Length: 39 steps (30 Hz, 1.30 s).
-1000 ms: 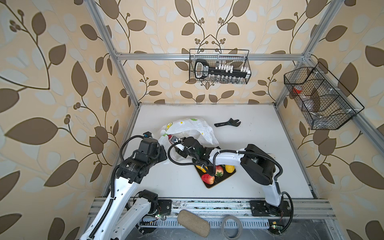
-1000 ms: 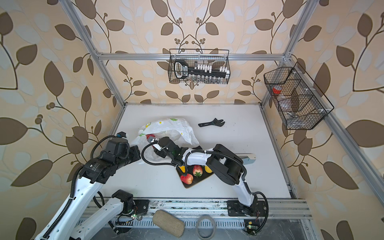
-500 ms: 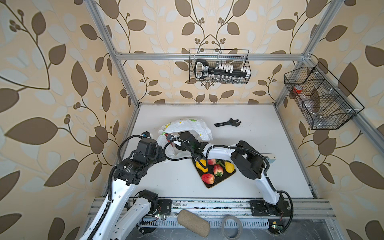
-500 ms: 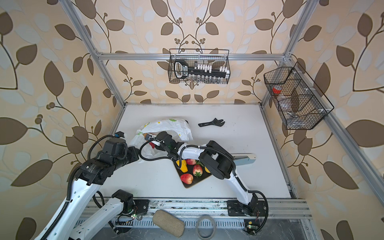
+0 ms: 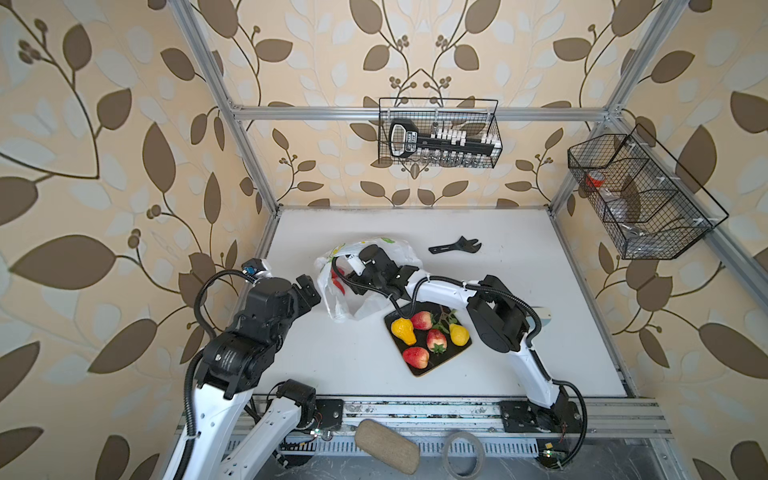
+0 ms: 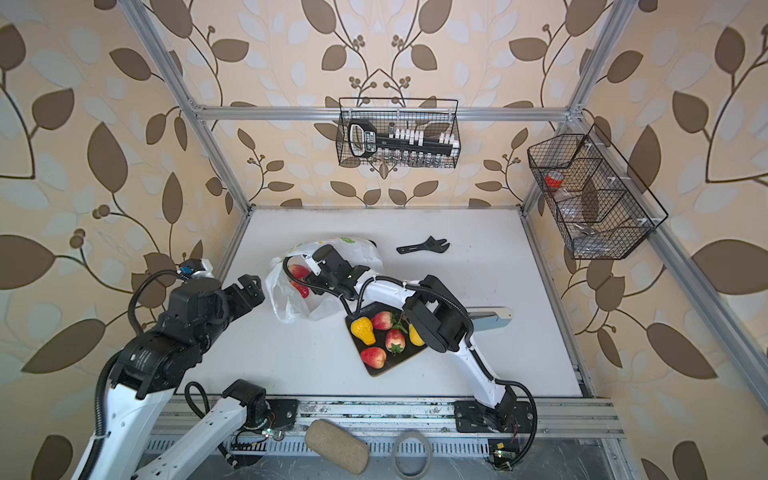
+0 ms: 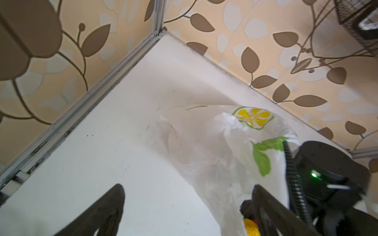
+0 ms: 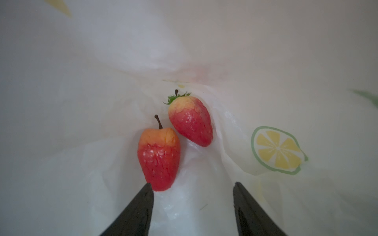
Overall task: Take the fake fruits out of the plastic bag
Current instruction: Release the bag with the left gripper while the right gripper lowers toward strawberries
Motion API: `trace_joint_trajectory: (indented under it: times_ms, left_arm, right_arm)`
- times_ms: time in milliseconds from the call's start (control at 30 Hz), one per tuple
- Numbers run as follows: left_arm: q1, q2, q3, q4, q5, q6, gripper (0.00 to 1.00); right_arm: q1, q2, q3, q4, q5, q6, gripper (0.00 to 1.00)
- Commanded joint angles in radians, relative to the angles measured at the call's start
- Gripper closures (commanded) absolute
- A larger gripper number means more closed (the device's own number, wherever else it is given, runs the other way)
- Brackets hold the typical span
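The robot's left gripper should next close on the nearest side (image 5: pixel 319 264) of the white plastic bag, next to a lemon print, opposite the right gripper.
The white plastic bag (image 5: pixel 332 305) with lemon prints lies crumpled mid-table, in both top views (image 6: pixel 286 305). My right gripper (image 8: pixel 192 196) is inside its mouth, open, nothing between its fingers. Two red strawberries (image 8: pixel 159 157) (image 8: pixel 191 120) lie on the bag's floor just ahead; one fingertip nearly touches the nearer one. They show red through the bag's mouth (image 5: pixel 337 279). My left gripper (image 7: pixel 188 192) hovers open beside the bag's left edge (image 7: pixel 214 147), gripping nothing. A black tray (image 5: pixel 432 368) holds a pear (image 5: pixel 404 330), a lemon (image 5: pixel 458 333) and three strawberries (image 5: pixel 436 340).
A black wrench (image 5: pixel 455 246) lies to the right of the bag. A pale flat tool (image 6: pixel 490 316) sits behind my right arm's elbow. Wire baskets hang on the back wall (image 5: pixel 438 133) and the right wall (image 5: pixel 640 195). My right arm stretches over the tray's back corner.
My left gripper, shut at the bag's edge a second ago, has opened wide. My right gripper has moved away from the tray and deeper into the bag, opening a little more.
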Motion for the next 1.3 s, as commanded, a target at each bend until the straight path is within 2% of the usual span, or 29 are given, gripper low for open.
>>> trace_joint_trajectory:
  times_ms: [0, 200, 367, 567, 667, 767, 867, 967, 1100, 1200, 1267]
  left_arm:
    - [0.066, 0.145, 0.017, 0.108, -0.023, -0.055, 0.01]
    - [0.347, 0.264, -0.011, 0.283, 0.25, -0.137, 0.01]
    - [0.476, 0.416, -0.011, 0.389, 0.478, -0.191, 0.01]
    - [0.556, 0.585, -0.083, 0.571, 0.68, -0.383, 0.01]
    - [0.563, 0.682, -0.068, 0.607, 0.742, -0.418, 0.01]
    - [0.565, 0.765, -0.075, 0.671, 0.793, -0.442, 0.06]
    - [0.564, 0.808, -0.089, 0.715, 0.822, -0.458, 0.19]
    - [0.563, 0.829, -0.097, 0.745, 0.845, -0.463, 0.41]
    - [0.562, 0.832, -0.089, 0.752, 0.871, -0.435, 0.78]
    - [0.553, 0.815, -0.063, 0.742, 0.901, -0.379, 0.96]
    - [0.534, 0.799, -0.03, 0.713, 0.918, -0.316, 1.0]
  right_arm:
    - [-0.008, 0.052, 0.038, -0.04, -0.068, 0.199, 0.35]
    - [-0.025, 0.103, 0.059, 0.008, -0.138, 0.324, 0.33]
    - [-0.026, 0.126, 0.064, 0.012, -0.162, 0.344, 0.32]
    - [-0.026, 0.11, 0.054, 0.012, -0.148, 0.328, 0.31]
    - [-0.027, 0.102, 0.045, 0.012, -0.148, 0.326, 0.31]
    - [-0.026, 0.087, 0.02, 0.034, -0.159, 0.33, 0.31]
    - [-0.023, 0.069, 0.006, 0.028, -0.148, 0.318, 0.3]
    - [-0.026, 0.045, -0.006, 0.032, -0.13, 0.31, 0.3]
    - [-0.037, 0.026, 0.001, 0.026, -0.115, 0.305, 0.29]
    - [-0.055, 0.01, 0.006, 0.02, -0.116, 0.317, 0.27]
    - [-0.066, -0.003, -0.002, 0.019, -0.113, 0.321, 0.26]
